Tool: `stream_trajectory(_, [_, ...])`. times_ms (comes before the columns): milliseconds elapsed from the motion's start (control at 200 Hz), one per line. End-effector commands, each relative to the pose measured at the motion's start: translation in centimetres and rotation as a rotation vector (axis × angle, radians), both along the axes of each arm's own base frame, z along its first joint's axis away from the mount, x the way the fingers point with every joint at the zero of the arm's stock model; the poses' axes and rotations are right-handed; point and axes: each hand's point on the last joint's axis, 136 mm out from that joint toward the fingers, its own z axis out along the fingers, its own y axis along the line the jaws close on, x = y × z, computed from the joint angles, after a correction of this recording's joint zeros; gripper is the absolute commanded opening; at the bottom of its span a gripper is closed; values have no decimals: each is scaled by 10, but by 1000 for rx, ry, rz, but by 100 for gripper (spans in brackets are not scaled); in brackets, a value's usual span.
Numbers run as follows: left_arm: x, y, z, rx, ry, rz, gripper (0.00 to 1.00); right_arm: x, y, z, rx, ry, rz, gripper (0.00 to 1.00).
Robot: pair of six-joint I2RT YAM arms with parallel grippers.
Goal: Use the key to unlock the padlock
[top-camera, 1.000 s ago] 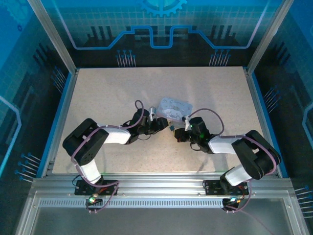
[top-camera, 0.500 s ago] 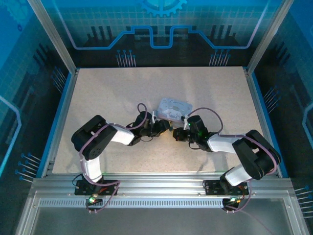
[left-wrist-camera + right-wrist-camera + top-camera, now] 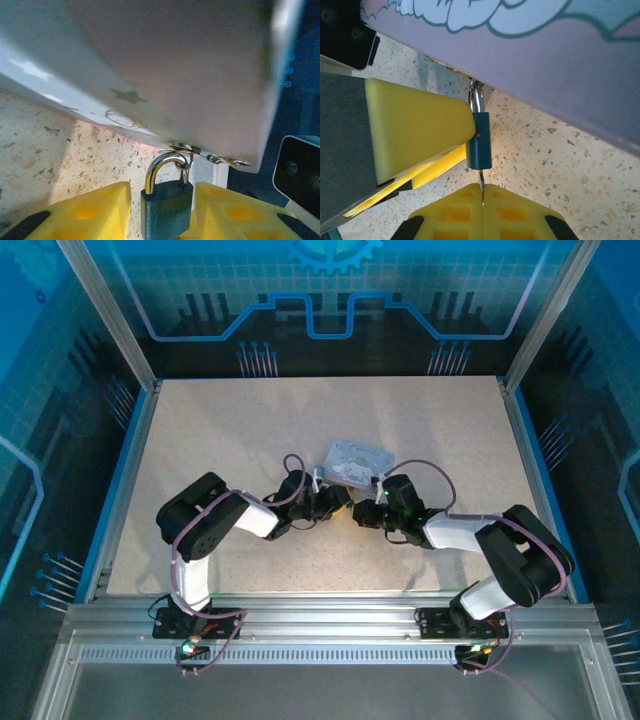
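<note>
The padlock's shackle is shut with the key in it, so the robot's right gripper needs to open, back away and grip the key from another angle (image 3: 481,178) before it turns any further.
The padlock (image 3: 166,210), small and dark bluish-grey, hangs by its silver shackle (image 3: 159,167) from a ring on the lavender tin (image 3: 175,65). My left gripper (image 3: 162,200) straddles the padlock's body. The right yellow finger (image 3: 235,210) touches it, while a narrow gap remains at the left finger (image 3: 85,212). In the right wrist view the padlock (image 3: 479,140) stands upright with the thin key (image 3: 481,186) entering its underside. My right gripper (image 3: 484,200) is shut on the key. From above, both grippers (image 3: 338,502) (image 3: 364,512) meet just below the tin (image 3: 357,461).
The tin lies near the table's middle, tilted over the padlock. A yellow finger of the left gripper (image 3: 415,130) presses in from the left in the right wrist view. Blue frame rails (image 3: 118,490) border the speckled table (image 3: 250,420).
The left arm has reached right to the padlock and its jaws have narrowed around it. The right gripper has shifted slightly left toward the padlock, still shut on the key.
</note>
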Motion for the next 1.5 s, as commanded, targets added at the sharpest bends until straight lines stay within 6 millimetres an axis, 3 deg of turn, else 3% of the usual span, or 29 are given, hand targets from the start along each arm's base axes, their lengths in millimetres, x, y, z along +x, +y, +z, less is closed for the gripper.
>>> stream_trajectory(0, [-2,-14,5,-44,1,-31,38,1,12,6,41,17,12,0])
stream_trajectory(335, [-1,-17,11,-68,-3,-30,32,4,18,14,159,64,-51,0])
stream_trajectory(590, [0,-16,19,-74,-22,-25,22,6,16,22,165,66,-59,1])
stream_trajectory(765, [1,-15,23,-66,-32,-21,15,-1,5,21,84,54,-41,19])
stream_trajectory(1045, [3,-16,29,-75,-42,-19,12,-12,-24,12,-33,46,-47,35])
stream_trajectory(1260, [3,-16,31,-75,-43,-21,10,-9,-48,34,-241,-122,21,47])
stream_trajectory(1491, [5,-15,35,-80,-45,-11,9,-4,-53,77,-383,-433,137,59])
